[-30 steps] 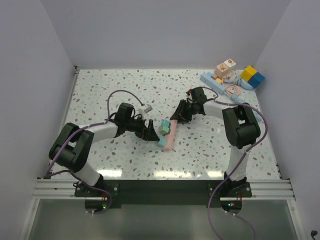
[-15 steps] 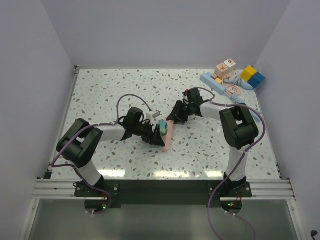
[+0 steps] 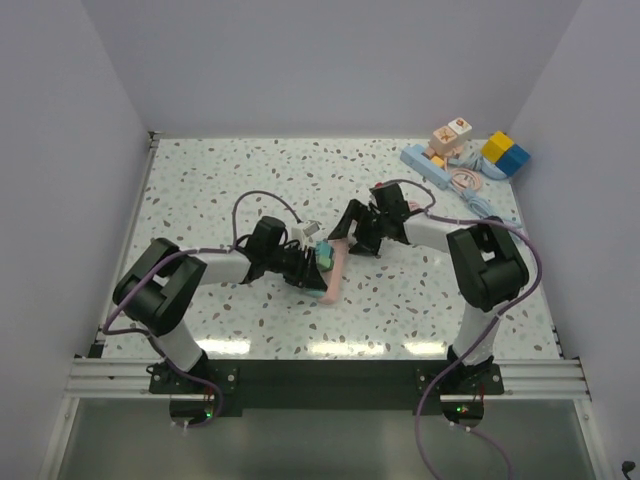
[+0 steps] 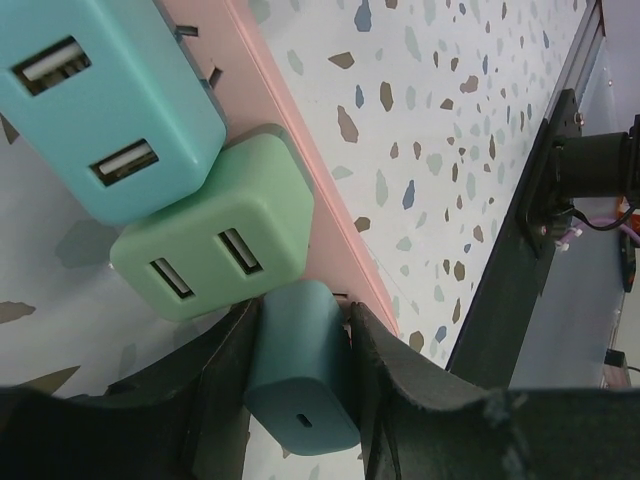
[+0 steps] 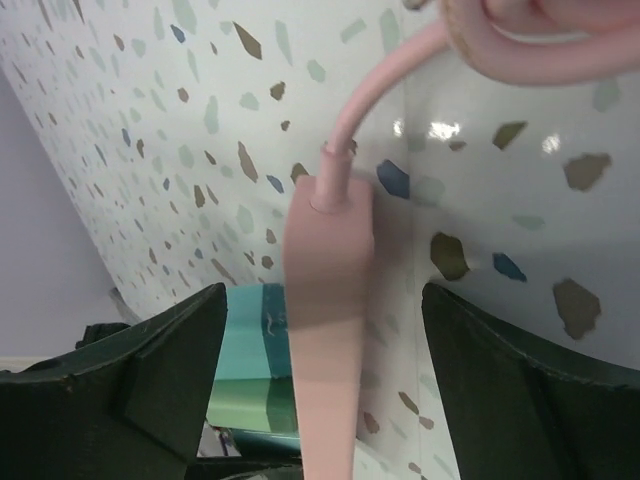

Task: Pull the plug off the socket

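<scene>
Next, my left gripper releases the dark teal plug on the bare speckled table (image 3: pixel 198 284) beside its black forearm. The plug is still in the socket strip.
A pink socket strip (image 3: pixel 334 276) lies mid-table with three plugs in its left side. In the left wrist view they are a light blue plug (image 4: pixel 100 100), a green plug (image 4: pixel 215 240) and a dark teal plug (image 4: pixel 300 370). My left gripper (image 4: pixel 302 385) is shut on the dark teal plug, one finger (image 4: pixel 225 390) against each flank. My right gripper (image 5: pixel 325 385) stands open astride the cable end of the strip (image 5: pixel 325 290), its fingers (image 5: pixel 150 370) apart from it. From above, the left gripper (image 3: pixel 312 263) and right gripper (image 3: pixel 352 236) face each other across the strip.
The strip's pink cable (image 5: pixel 380 90) runs back toward the right rear. A light blue strip (image 3: pixel 432 168), wooden picture blocks (image 3: pixel 452 134) and yellow and blue blocks (image 3: pixel 506 152) sit at the back right corner. Walls enclose the table on three sides.
My left gripper moved right to the strip and closed on the dark teal plug. My right gripper opened and let go of the strip's cable end.
</scene>
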